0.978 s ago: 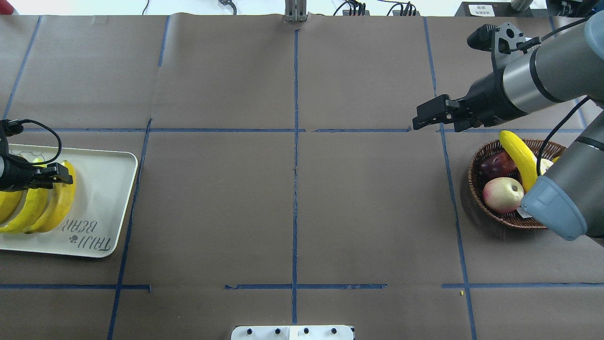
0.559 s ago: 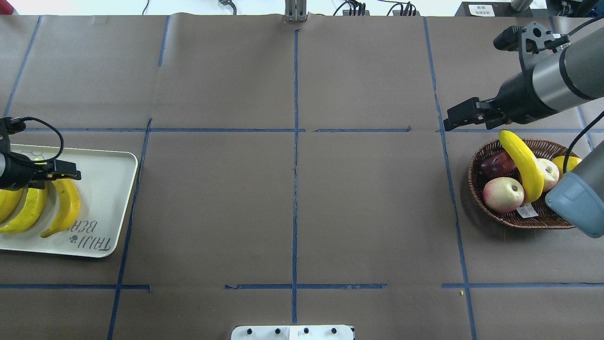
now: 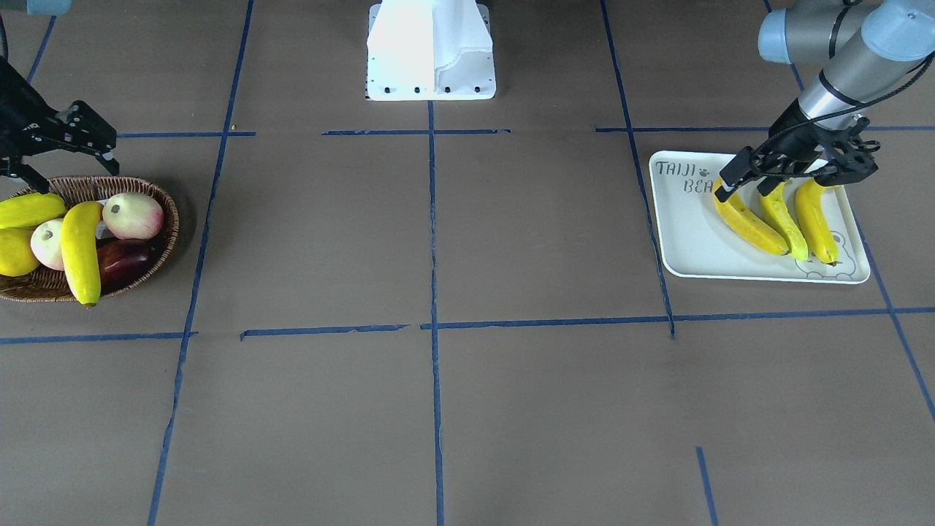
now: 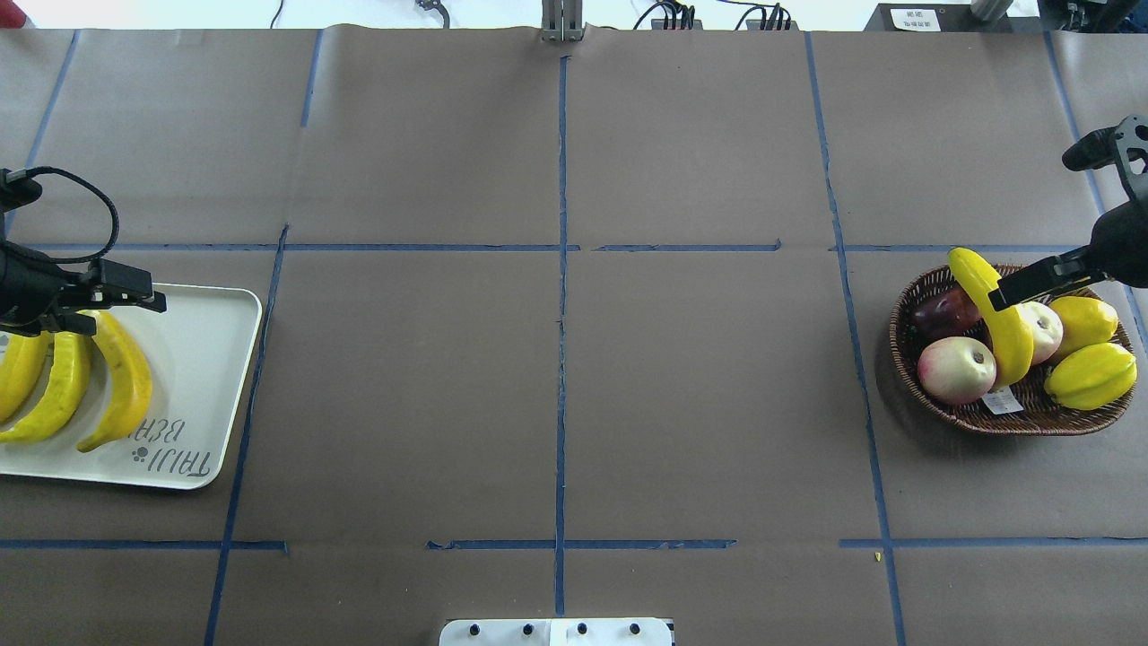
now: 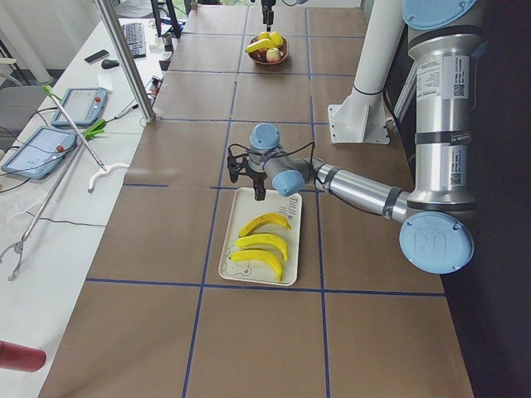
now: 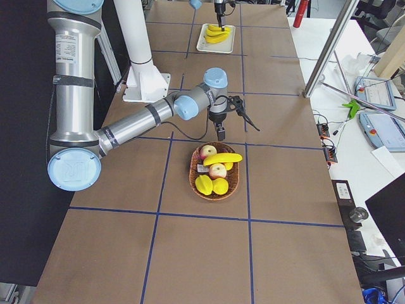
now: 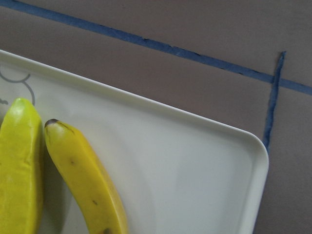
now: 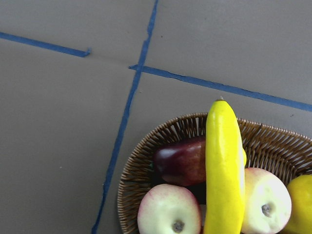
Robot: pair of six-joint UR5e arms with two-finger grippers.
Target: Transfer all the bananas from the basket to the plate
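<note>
My right gripper is to go to the basket's banana next and close on its part (image 3: 82, 223) (image 8: 223, 227) between the two pink-cream apples.
Three yellow bananas (image 4: 126, 377) lie side by side on the white plate (image 4: 202, 377), also in the front view (image 3: 745, 219). My left gripper (image 4: 127, 318) is open and empty, just above their far ends (image 3: 741, 193). The left wrist view shows two bananas (image 7: 87, 180) on the plate (image 7: 195, 165). One banana (image 4: 1000, 314) lies across the fruit in the brown wicker basket (image 4: 906, 359). My right gripper (image 4: 1009, 292) is open and empty, above the basket's far side (image 3: 69, 175). The right wrist view shows that banana (image 8: 223, 165) in the basket (image 8: 141, 165).
The basket also holds two pink-cream apples (image 4: 956, 370), a dark red fruit (image 4: 942, 312) and two stubby yellow-green fruits (image 4: 1090, 377). The robot base (image 3: 431, 51) stands at the table's near middle edge. Blue tape lines cross the brown table (image 4: 556, 359).
My left gripper let go of the third banana, which now lies on the plate, and drew back toward the far edge. My right arm swung back over the basket.
</note>
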